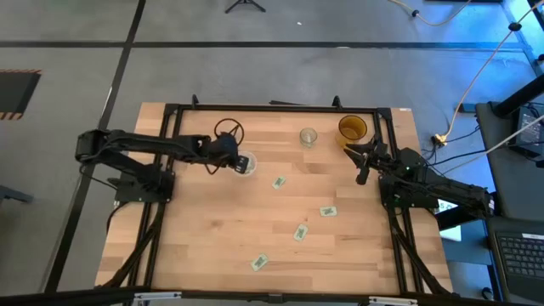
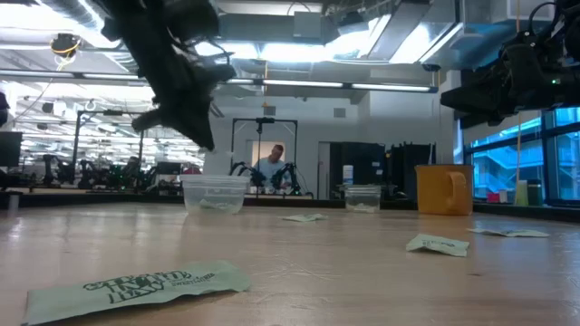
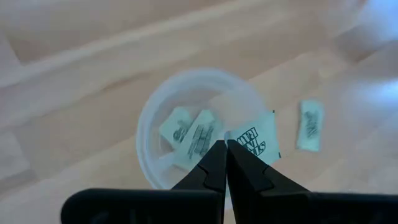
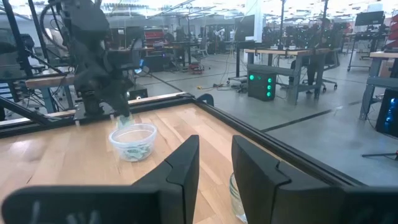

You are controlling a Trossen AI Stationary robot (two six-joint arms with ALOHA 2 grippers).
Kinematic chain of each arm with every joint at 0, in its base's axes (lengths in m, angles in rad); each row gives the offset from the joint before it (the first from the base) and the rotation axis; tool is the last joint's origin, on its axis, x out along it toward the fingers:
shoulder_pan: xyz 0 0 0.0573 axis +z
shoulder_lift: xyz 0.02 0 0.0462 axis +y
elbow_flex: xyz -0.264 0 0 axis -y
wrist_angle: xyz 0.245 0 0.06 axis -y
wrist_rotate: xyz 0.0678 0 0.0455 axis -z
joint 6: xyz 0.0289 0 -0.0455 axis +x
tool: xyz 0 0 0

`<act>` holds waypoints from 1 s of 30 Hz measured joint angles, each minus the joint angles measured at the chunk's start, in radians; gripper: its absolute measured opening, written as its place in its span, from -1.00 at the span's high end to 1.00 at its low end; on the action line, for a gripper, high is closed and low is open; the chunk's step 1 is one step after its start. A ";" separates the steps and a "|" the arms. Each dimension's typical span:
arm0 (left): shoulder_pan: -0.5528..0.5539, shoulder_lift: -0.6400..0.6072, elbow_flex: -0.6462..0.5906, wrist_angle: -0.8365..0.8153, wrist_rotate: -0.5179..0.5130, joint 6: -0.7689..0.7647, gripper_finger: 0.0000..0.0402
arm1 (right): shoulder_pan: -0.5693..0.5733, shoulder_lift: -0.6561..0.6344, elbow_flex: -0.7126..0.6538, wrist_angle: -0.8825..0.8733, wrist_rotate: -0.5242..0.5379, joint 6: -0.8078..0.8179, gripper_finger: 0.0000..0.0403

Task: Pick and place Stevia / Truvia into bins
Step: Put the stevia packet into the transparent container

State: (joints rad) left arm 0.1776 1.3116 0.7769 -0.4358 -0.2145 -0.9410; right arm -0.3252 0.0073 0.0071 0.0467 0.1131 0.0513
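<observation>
The robot's left gripper needs to release the pale green Stevia sachet inside the wide clear bin [image 1: 246, 163] [image 3: 202, 132], next to the two sachets there.
My left gripper [image 1: 235, 161] is shut on a pale green Stevia sachet [image 3: 256, 139] right above the wide clear bin [image 1: 246, 165], which stands on the table and has two sachets [image 3: 191, 132] in it. Several more sachets lie flat on the wood: [image 1: 278, 182], [image 1: 328, 211], [image 1: 300, 232], [image 1: 259, 263]. My right gripper [image 4: 215, 163] waits open at the table's right edge, near an amber cup [image 1: 352, 129]. My left gripper pinches the sachet by one edge [image 3: 239, 142] between its two fingertips. The fingers slant down from the table's left side. The sachet sticks out past the tips, lifted clear, and hangs just above the clear bin's rim [image 4: 125, 120].
A small clear cup [image 1: 308, 136] and the amber cup stand at the table's far side. A black frame [image 1: 280, 108] runs round the table. One sachet [image 2: 136, 288] lies near the front edge. Bare wood lies between the scattered sachets.
</observation>
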 joint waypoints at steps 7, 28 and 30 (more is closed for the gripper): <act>0.002 0.085 0.000 0.052 -0.015 -0.009 0.98 | 0.000 0.000 0.000 0.000 0.000 0.000 0.51; 0.002 0.121 0.000 0.078 -0.055 0.020 0.98 | 0.000 0.000 0.000 0.000 0.000 -0.003 0.51; 0.002 0.121 0.000 0.078 -0.055 0.020 0.98 | 0.000 0.000 0.000 0.000 0.000 -0.003 0.51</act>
State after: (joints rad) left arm 0.1799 1.4326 0.7769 -0.3580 -0.2691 -0.9215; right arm -0.3248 0.0072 0.0071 0.0467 0.1129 0.0482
